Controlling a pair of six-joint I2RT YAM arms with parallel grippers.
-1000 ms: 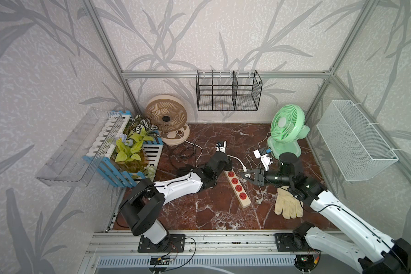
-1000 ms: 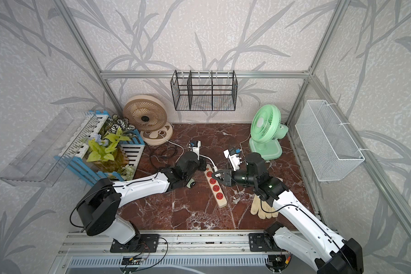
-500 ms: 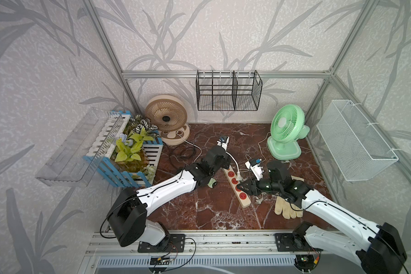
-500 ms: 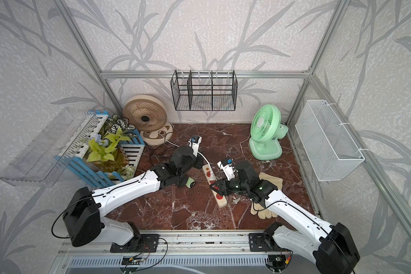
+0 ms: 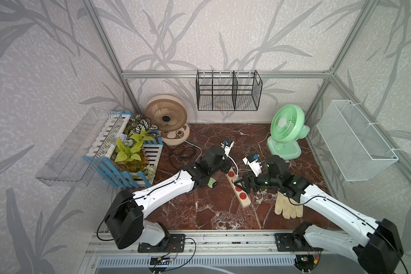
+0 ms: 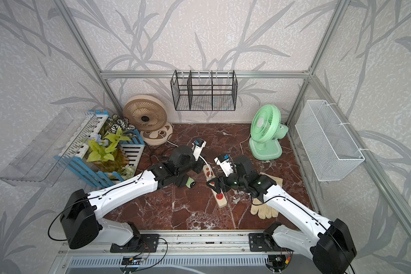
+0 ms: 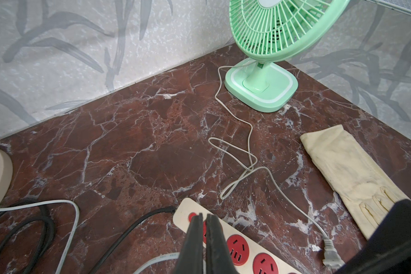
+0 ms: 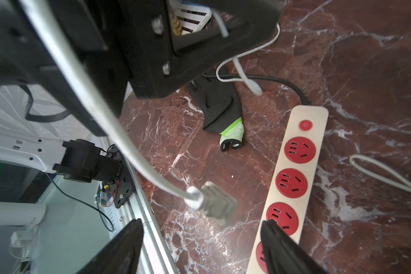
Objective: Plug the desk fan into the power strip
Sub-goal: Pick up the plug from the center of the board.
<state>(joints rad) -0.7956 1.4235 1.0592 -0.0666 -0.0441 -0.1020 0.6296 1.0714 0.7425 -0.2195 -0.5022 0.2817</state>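
Note:
The left gripper holds the white cord with its plug dangling at a slant, so the right gripper needs to grasp the plug (image 8: 216, 205) by its body before plugging it in.
The green desk fan (image 5: 286, 132) (image 6: 267, 132) (image 7: 261, 87) stands at the back right. Its pale cord (image 7: 248, 144) runs over the floor to a grey plug (image 7: 330, 257) (image 8: 215, 204) beside the power strip. The cream power strip (image 5: 243, 201) (image 6: 221, 201) (image 7: 183, 217) (image 8: 318, 132) lies mid-floor with red sockets. My left gripper (image 7: 204, 215) (image 5: 227, 167) is shut on the beige fan's white cord, its tips over the strip's button end. Spread wide over the strip's middle, my right gripper (image 8: 201, 221) (image 5: 241, 183) (image 6: 214, 185) is open, and the plug between its jaws touches neither finger.
A beige fan (image 5: 167, 118) and a planter (image 5: 133, 151) stand at the back left. A cream glove (image 5: 287, 208) lies right of the strip, a black-and-green glove (image 5: 210, 183) left of it. Black cords (image 7: 33, 227) coil near the beige fan. Wire baskets (image 5: 356, 142) hang on the walls.
My right gripper has moved down and opened, and the plug now sits loose between its jaws. My left arm rose and shut its tips over the strip's button end.

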